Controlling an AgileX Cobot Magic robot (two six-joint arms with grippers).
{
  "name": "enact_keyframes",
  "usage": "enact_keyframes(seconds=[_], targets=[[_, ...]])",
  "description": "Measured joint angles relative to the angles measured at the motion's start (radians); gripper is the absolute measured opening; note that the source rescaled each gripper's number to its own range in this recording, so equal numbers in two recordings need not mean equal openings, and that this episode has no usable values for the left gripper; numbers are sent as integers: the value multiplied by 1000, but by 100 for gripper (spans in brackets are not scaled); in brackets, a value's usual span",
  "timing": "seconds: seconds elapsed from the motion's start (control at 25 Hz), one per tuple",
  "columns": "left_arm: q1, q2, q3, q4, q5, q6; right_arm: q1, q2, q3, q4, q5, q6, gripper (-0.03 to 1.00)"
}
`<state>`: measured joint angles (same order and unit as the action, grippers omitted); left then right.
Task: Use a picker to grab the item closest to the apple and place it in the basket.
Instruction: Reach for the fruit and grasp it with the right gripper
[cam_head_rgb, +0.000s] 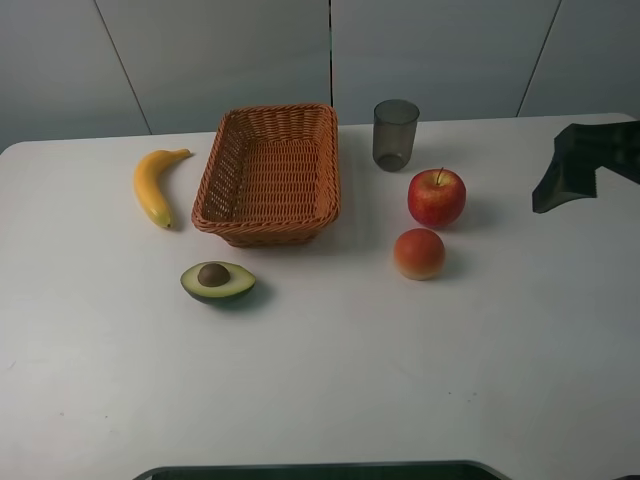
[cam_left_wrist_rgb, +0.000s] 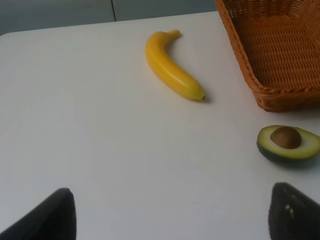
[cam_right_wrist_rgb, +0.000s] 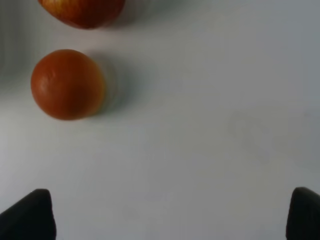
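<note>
The round orange-red fruit lies nearest the red apple, so next my right gripper closes on opposite sides of the round orange-red fruit (cam_head_rgb: 419, 254) (cam_right_wrist_rgb: 68, 85).
A red apple (cam_head_rgb: 436, 197) sits right of the wicker basket (cam_head_rgb: 265, 222). Just in front of it lies a round orange-red fruit (cam_head_rgb: 419, 253), the item nearest the apple. The right wrist view holds this fruit (cam_right_wrist_rgb: 67, 84) and the apple's lower edge (cam_right_wrist_rgb: 82, 11). My right gripper (cam_right_wrist_rgb: 165, 217) is open and empty, well short of the fruit. In the high view it (cam_head_rgb: 578, 168) hovers at the table's right edge. My left gripper (cam_left_wrist_rgb: 170, 220) is open and empty, above bare table near the avocado; the high view does not show it.
A yellow banana (cam_head_rgb: 154, 184) lies left of the basket and a halved avocado (cam_head_rgb: 217, 281) lies in front of it. A dark translucent cup (cam_head_rgb: 395, 134) stands behind the apple. The left wrist view shows the banana (cam_left_wrist_rgb: 172, 67), avocado (cam_left_wrist_rgb: 288, 142) and basket corner (cam_left_wrist_rgb: 280, 97).
</note>
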<state>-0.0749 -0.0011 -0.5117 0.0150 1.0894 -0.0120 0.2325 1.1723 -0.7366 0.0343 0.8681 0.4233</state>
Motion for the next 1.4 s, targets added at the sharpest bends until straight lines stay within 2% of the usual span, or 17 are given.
enact_keyframes(seconds=[0.2, 0.4, 0.68, 0.8, 1.04, 1.4], targets=[[0, 0, 0, 0, 0, 0, 80, 184, -27, -34, -87, 114, 100], [0, 0, 0, 0, 0, 0, 197, 344, -143, -47, -129, 171, 100], [0, 0, 0, 0, 0, 0, 274, 525, -234, -47, -181, 255, 100], [0, 0, 0, 0, 0, 0, 289, 576, -250, -63, -219, 302, 100], [0, 0, 0, 0, 0, -2, 292, 646, -254, -173, -238, 436, 100], [0, 0, 0, 0, 0, -2, 294, 726, -255, -207, -308, 538, 100]])
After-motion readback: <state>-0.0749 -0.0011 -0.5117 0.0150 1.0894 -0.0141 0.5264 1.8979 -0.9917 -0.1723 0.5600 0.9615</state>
